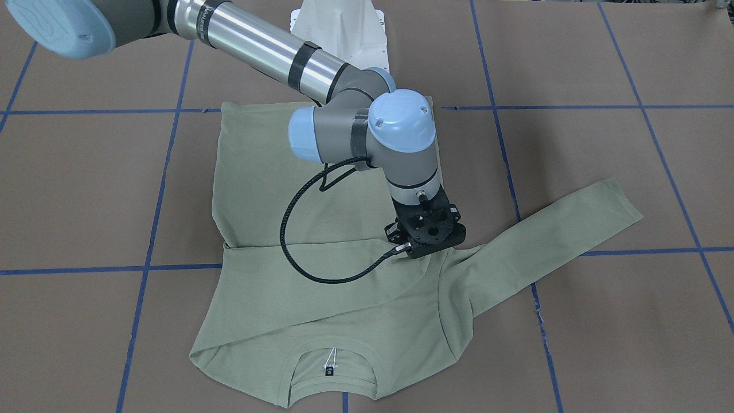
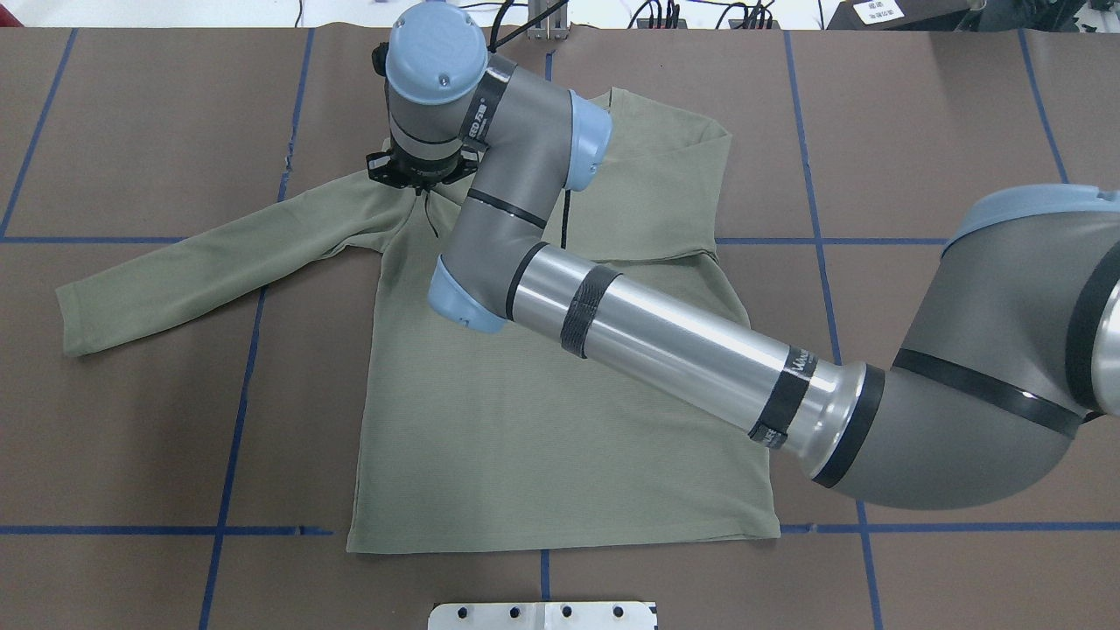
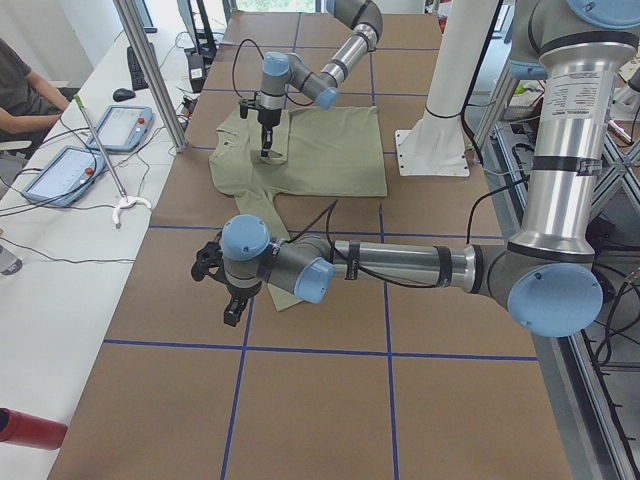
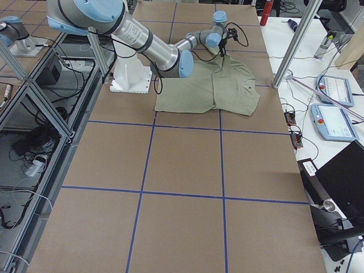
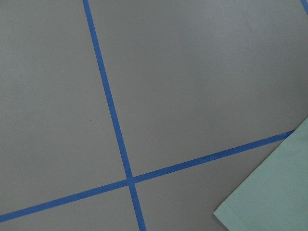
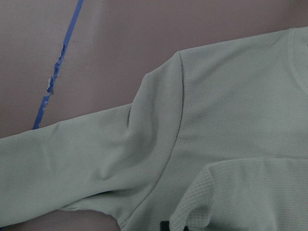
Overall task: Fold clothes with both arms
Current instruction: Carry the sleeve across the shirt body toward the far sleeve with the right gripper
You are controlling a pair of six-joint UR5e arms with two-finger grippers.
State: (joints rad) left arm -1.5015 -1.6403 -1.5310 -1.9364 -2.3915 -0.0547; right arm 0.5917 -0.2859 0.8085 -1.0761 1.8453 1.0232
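Observation:
The robot's left gripper needs to next move to the middle of the outstretched sleeve's cuff (image 1: 625, 200) on the pale green shirt and close there.
The pale green shirt (image 1: 321, 298) (image 2: 542, 420) lies flat on the brown table, hem toward the robot. One sleeve is folded across the chest; the other sleeve (image 2: 219, 262) stretches out on the robot's left. My right arm reaches across it, and the right gripper (image 1: 429, 248) points down at the shoulder beside the folded sleeve's cuff. Its fingers are closed on a pinch of the folded sleeve's cuff. The right wrist view shows the shoulder seam (image 6: 180, 96). My left gripper (image 3: 232, 305) hangs beside the outstretched cuff (image 5: 274, 192); whether it is open I cannot tell.
Blue tape lines (image 2: 236, 420) grid the table. The white pedestal base (image 2: 542, 615) stands at the robot's edge. A side table with teach pendants (image 3: 120, 125), a metal post (image 3: 150, 70) and a seated person (image 3: 20, 90) lies beyond the far edge.

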